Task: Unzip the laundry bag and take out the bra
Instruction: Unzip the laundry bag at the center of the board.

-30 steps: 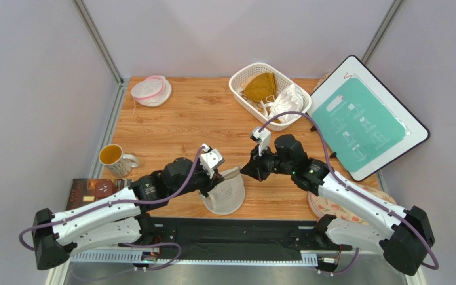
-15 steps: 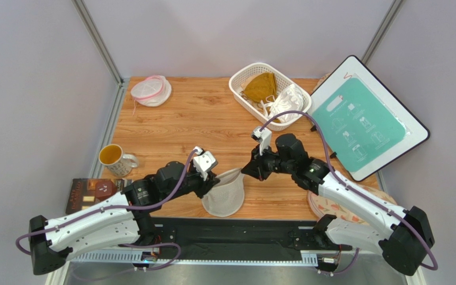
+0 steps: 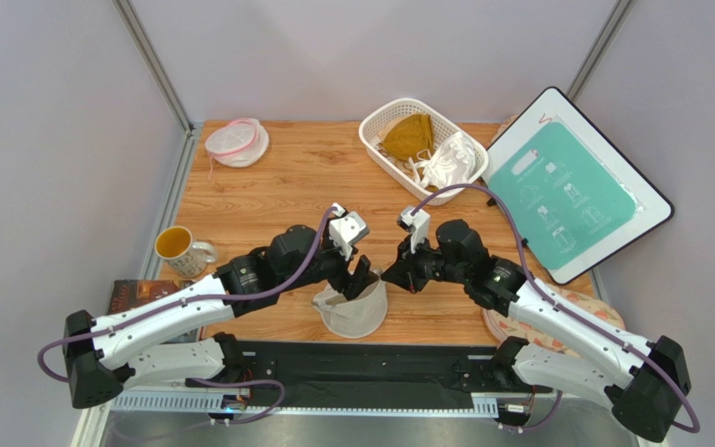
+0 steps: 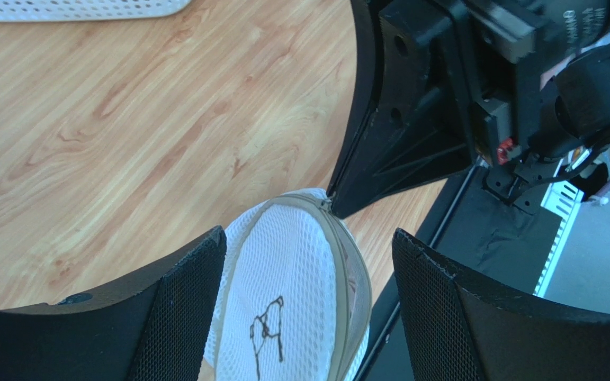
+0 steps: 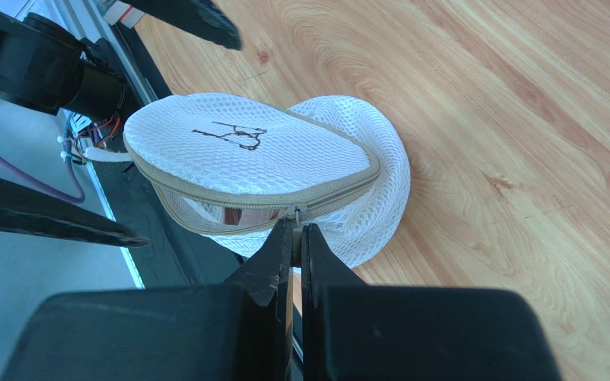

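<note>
The lid's beige edge is hanging loose behind the zipper pull that my right gripper holds. I will pinch that edge (image 4: 338, 290) with my left gripper and pull it away.
The laundry bag (image 3: 352, 312) is a whitish mesh drum near the table's front edge, its flat round end (image 5: 244, 147) tilted up. The beige zipper (image 5: 205, 202) is partly open, and pink fabric of the bra (image 5: 240, 216) shows in the gap. My right gripper (image 5: 296, 230) is shut on the zipper pull (image 5: 296, 214) at the bag's right side. My left gripper (image 4: 308, 309) is open, with a finger on either side of the bag (image 4: 284, 302), not touching it. In the top view both grippers, left (image 3: 363, 277) and right (image 3: 387, 277), meet above the bag.
A white basket (image 3: 368, 140) at the back holds a mustard bra (image 3: 408, 135) and a white bra (image 3: 453, 160). A small pink-rimmed mesh pouch (image 3: 236, 142) lies back left. A mug (image 3: 177, 247) and dark box (image 3: 147, 300) sit left. A teal board (image 3: 576, 191) leans right.
My left gripper has let go of the bag's edge, opened wide and moved right, over the bag. The right gripper stays shut on the zipper pull and has shifted slightly nearer.
</note>
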Motion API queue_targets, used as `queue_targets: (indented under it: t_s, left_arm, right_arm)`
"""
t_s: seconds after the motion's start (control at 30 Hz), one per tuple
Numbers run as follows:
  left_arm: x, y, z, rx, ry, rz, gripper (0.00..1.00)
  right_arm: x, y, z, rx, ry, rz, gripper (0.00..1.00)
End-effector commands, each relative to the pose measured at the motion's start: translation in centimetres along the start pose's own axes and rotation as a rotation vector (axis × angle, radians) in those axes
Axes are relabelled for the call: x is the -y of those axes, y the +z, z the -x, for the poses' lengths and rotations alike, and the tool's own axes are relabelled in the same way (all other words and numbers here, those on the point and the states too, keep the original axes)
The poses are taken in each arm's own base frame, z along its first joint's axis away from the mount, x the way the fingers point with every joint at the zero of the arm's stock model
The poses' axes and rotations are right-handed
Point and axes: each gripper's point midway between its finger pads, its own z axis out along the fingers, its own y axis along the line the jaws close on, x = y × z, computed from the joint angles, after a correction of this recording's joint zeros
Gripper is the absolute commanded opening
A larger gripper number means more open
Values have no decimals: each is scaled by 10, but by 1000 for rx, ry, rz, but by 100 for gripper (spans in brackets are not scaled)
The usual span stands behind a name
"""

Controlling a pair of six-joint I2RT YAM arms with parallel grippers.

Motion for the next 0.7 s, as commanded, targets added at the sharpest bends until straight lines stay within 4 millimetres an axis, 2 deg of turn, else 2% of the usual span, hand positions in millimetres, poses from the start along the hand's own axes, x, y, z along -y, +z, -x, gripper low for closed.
queue_targets:
  t_s: [0.0, 0.3, 0.5, 0.6, 0.63, 0.67]
  left_arm:
    - [10, 10, -1, -25, -31, -43, 82]
    - [12, 19, -27, -102, -63, -52, 80]
    - [12, 24, -42, -136, -86, -46, 75]
    - [10, 24, -48, -146, -90, -35, 69]
    - [10, 24, -49, -148, -91, -35, 61]
    - [11, 23, -51, -152, -93, -40, 58]
  right_arm:
    - [-5, -6, 5, 38, 3, 1, 0]
    - [-5, -6, 5, 40, -4, -4, 0]
    - [-5, -7, 5, 40, -9, -2, 0]
    - [-5, -6, 5, 37, -10, -1, 0]
    - [-5, -6, 5, 36, -9, -2, 0]
    - [-5, -6, 5, 34, -9, -2, 0]
